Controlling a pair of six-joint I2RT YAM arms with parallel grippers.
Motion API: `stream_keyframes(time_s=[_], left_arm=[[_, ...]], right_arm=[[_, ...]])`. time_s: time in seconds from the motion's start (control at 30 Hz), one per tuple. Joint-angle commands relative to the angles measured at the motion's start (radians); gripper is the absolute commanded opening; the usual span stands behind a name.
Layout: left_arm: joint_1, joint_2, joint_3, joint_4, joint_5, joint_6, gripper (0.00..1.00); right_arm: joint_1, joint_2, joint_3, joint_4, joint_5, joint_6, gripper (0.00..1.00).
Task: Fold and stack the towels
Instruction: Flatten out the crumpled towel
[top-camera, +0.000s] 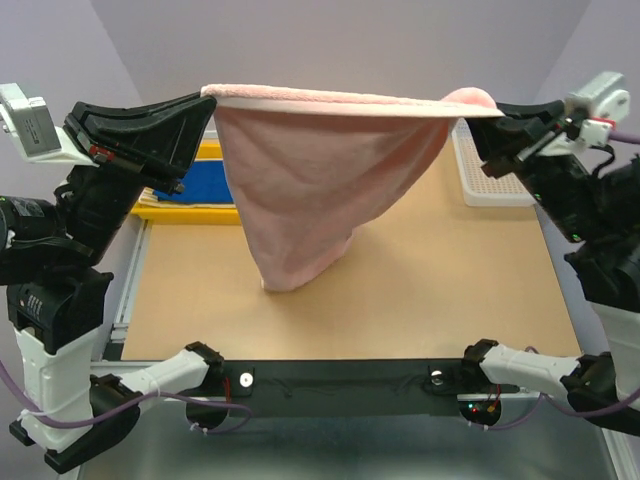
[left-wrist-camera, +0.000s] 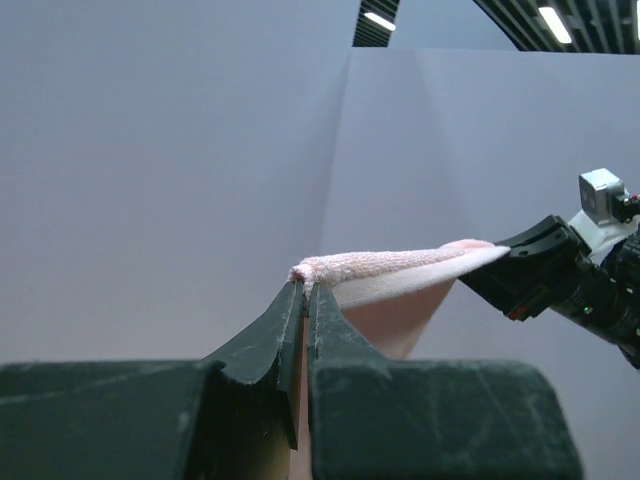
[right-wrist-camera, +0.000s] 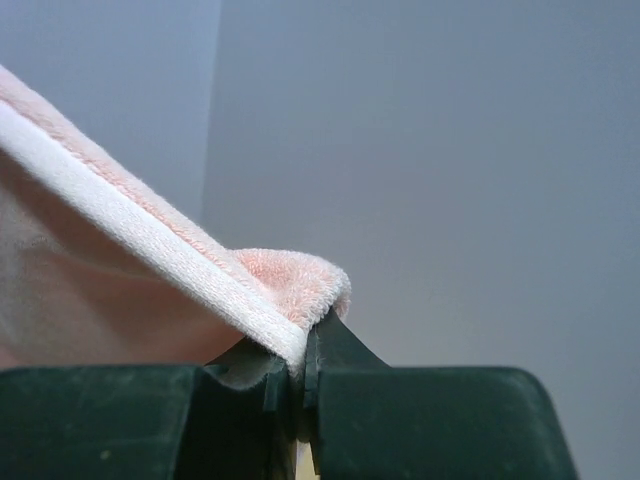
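Note:
Next, my right gripper lets go of the pink towel on the middle of the tan tabletop (top-camera: 370, 235), at a spot that is closer to me than the white tray. The towel now hangs stretched high above the table.
A pale pink towel (top-camera: 315, 180) hangs stretched high above the table, its top edge taut between both grippers and its body drooping to a point that hangs clear above the tabletop. My left gripper (top-camera: 207, 100) is shut on the towel's left corner (left-wrist-camera: 310, 268). My right gripper (top-camera: 478, 112) is shut on the right corner (right-wrist-camera: 295, 290), the jaws pinching the white hem. A blue towel (top-camera: 205, 183) lies at the back left in a yellow bin (top-camera: 185, 212), partly hidden behind the left arm and the pink cloth.
A white perforated tray (top-camera: 490, 175) stands at the back right. The tan tabletop (top-camera: 430, 290) lies under the hanging cloth. A black bar (top-camera: 340, 385) with the arm bases runs along the near edge.

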Motion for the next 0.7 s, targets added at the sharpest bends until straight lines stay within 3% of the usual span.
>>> stream_keyframes(time_s=[0.0,0.17,0.33,0.5,0.67], left_arm=[[0.029,-0.056,0.078,0.124,-0.058,0.042,0.00],[0.029,-0.029,0.117,0.113,-0.055,0.025,0.00],[0.029,0.049,0.141,0.113,-0.260,0.031,0.00],[0.029,0.235,0.233,0.090,-0.470,0.136,0.00],[0.047,0.368,0.108,0.161,-0.575,0.214,0.00]], right_arm=[[-0.034,-0.100,0.087,0.010,-0.006,0.039,0.00],[-0.032,-0.057,0.178,-0.001,-0.029,0.042,0.01],[-0.032,0.081,0.294,-0.002,0.035,0.002,0.00],[-0.034,0.251,0.425,0.007,0.250,-0.111,0.00],[-0.043,0.409,0.332,0.093,0.437,-0.268,0.00]])
